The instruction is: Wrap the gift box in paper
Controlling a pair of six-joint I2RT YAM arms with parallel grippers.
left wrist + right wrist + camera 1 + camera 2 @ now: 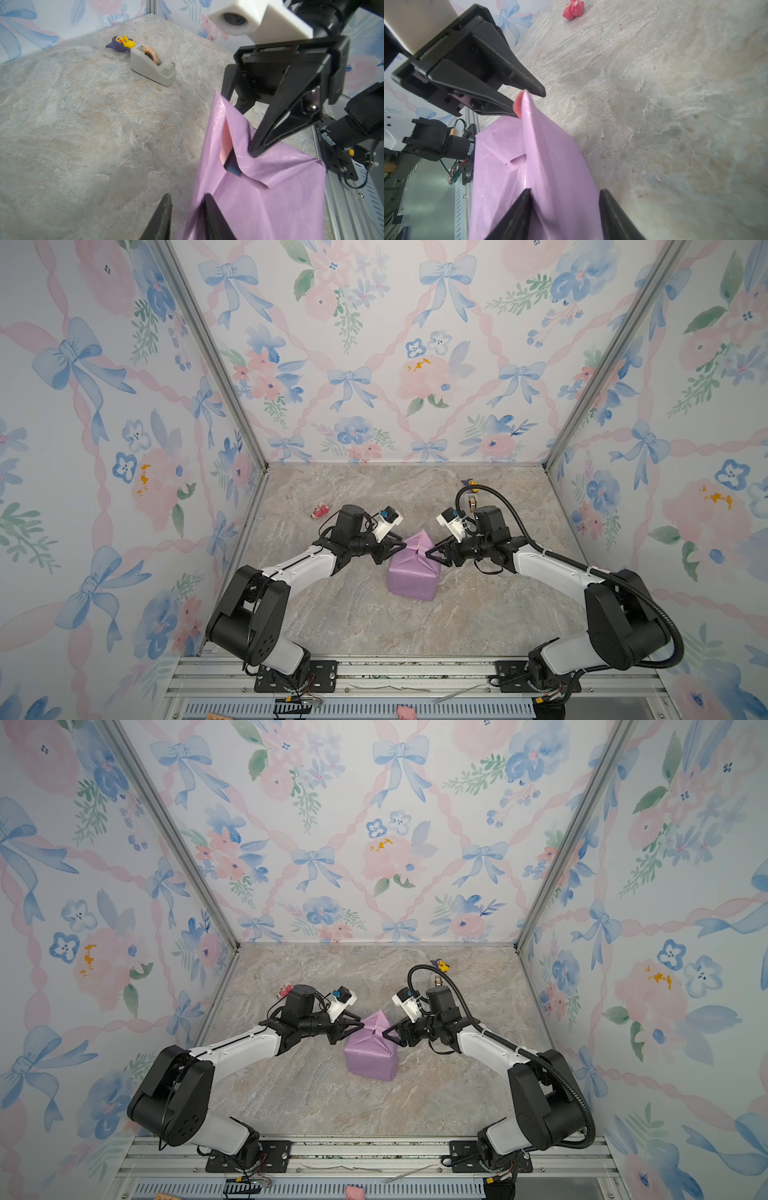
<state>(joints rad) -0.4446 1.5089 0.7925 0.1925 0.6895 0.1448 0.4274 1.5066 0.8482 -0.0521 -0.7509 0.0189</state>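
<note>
The pointed flap sticks up over the open gap, so my right gripper should let the side fold be, pinch the flap nearer the middle [417,546] and pull it down.
The gift box stands mid-table, wrapped in the lilac paper [411,576] [370,1056]; only a navy sliver of the gift box [232,166] shows through a gap in the folds. At the far side the paper [550,155] rises in a pointed flap with a pink underside. My left gripper [402,542] [187,199] is open at the left of that peak, with the flap's tip between its fingers and touching one. My right gripper [430,553] [564,193] is open too. It straddles a fold of the paper from the right, one fingertip [255,152] pressing on the sheet.
A grey tape dispenser [152,66] and a yellow-and-purple toy figure [122,42] stand at the far right behind my right arm. A small red figure [573,9] [321,511] lies at the far left. A metal rail [415,672] runs along the front edge.
</note>
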